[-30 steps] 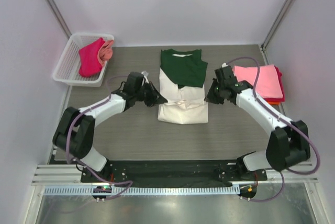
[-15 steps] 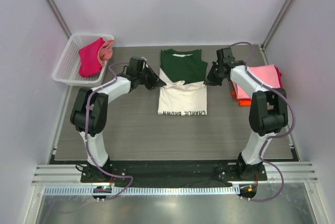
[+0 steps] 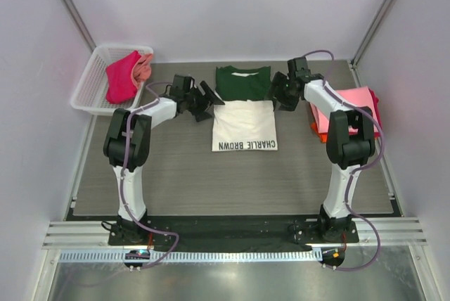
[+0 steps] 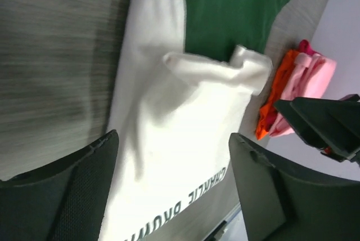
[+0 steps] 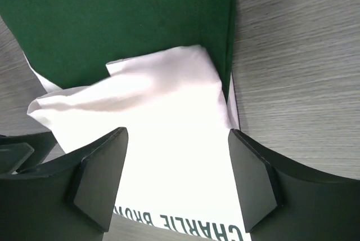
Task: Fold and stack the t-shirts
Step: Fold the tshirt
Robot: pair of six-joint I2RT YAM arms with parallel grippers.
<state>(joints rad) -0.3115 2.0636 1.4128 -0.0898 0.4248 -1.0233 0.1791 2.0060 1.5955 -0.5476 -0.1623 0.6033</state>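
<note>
The left gripper I control will close on the near corner (image 3: 214, 150) beside the cream t-shirt's word BROWN, ready for the next fold.
The cream t-shirt (image 3: 245, 126) with dark green upper part lies folded at the table's middle, "CHARLIE BROWN" along its near edge. My left gripper (image 3: 206, 101) hangs open at its left edge and my right gripper (image 3: 278, 94) open at its right edge, both by the cream-green line. In the left wrist view the cream cloth (image 4: 169, 139) lies below the left gripper (image 4: 171, 190), loose folded corners towards the green. The right wrist view shows the same shirt (image 5: 169, 123) under the spread right gripper (image 5: 177, 179). Neither holds anything. A pink, red and orange folded stack (image 3: 351, 107) sits right.
A white mesh basket (image 3: 88, 83) at the back left holds a magenta shirt (image 3: 121, 79) and a salmon one (image 3: 144, 67). The folded stack (image 4: 298, 77) also shows in the left wrist view. Walls stand close behind and at both sides.
Both grippers carried the cream fold towards the back over the green part and opened, letting it go. The cream panel now lies flat with its lettering showing.
</note>
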